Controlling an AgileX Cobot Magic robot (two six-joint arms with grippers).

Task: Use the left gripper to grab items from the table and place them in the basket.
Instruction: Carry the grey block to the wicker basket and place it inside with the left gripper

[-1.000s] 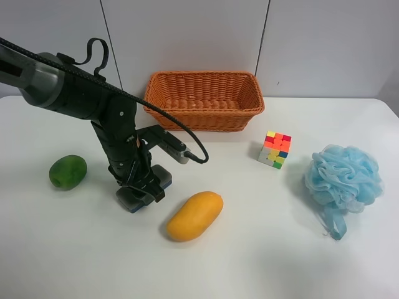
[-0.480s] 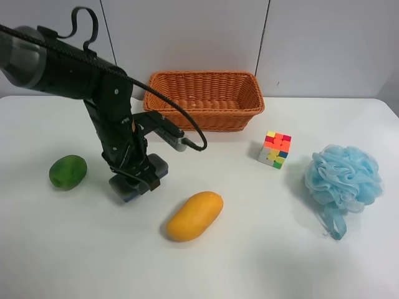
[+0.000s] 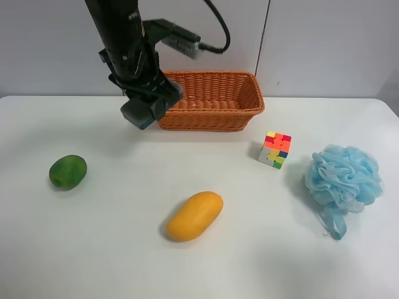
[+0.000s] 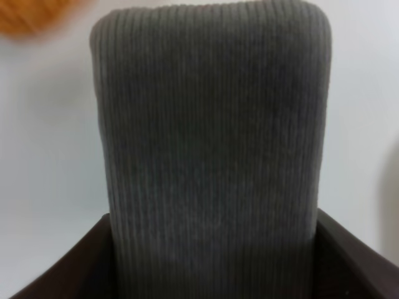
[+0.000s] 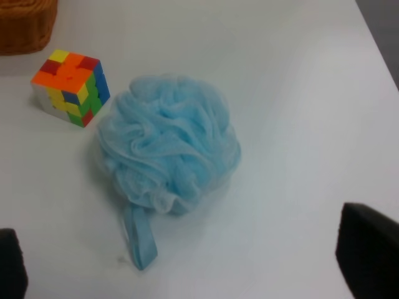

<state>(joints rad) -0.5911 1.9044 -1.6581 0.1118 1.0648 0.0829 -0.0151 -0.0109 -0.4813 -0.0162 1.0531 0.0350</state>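
Note:
Next, the left gripper releases the grey eraser in the middle of the basket [image 3: 206,102], just behind the basket's front rim.
My left gripper [image 3: 149,103] is shut on the grey eraser with a blue base [image 3: 143,112] and holds it in the air, in front of the left front corner of the orange-brown wicker basket [image 3: 206,118]. In the left wrist view the ribbed grey eraser [image 4: 212,143] fills the frame between the dark jaws. On the white table [image 3: 280,255] lie the green mango [image 3: 68,171], the yellow mango [image 3: 194,215], the puzzle cube [image 3: 275,149] and the blue bath puff [image 3: 343,177]. My right gripper [image 5: 187,255] is open and empty above the puff [image 5: 168,146].
The right wrist view also shows the cube [image 5: 70,87] and a corner of the basket [image 5: 25,25]. A grey panelled wall [image 3: 312,43] stands behind the table. The right arm does not show in the exterior high view.
My left gripper has lifted the eraser off the table and carried it up and back, from beside the yellow mango to the basket's left front corner. The other items have not moved.

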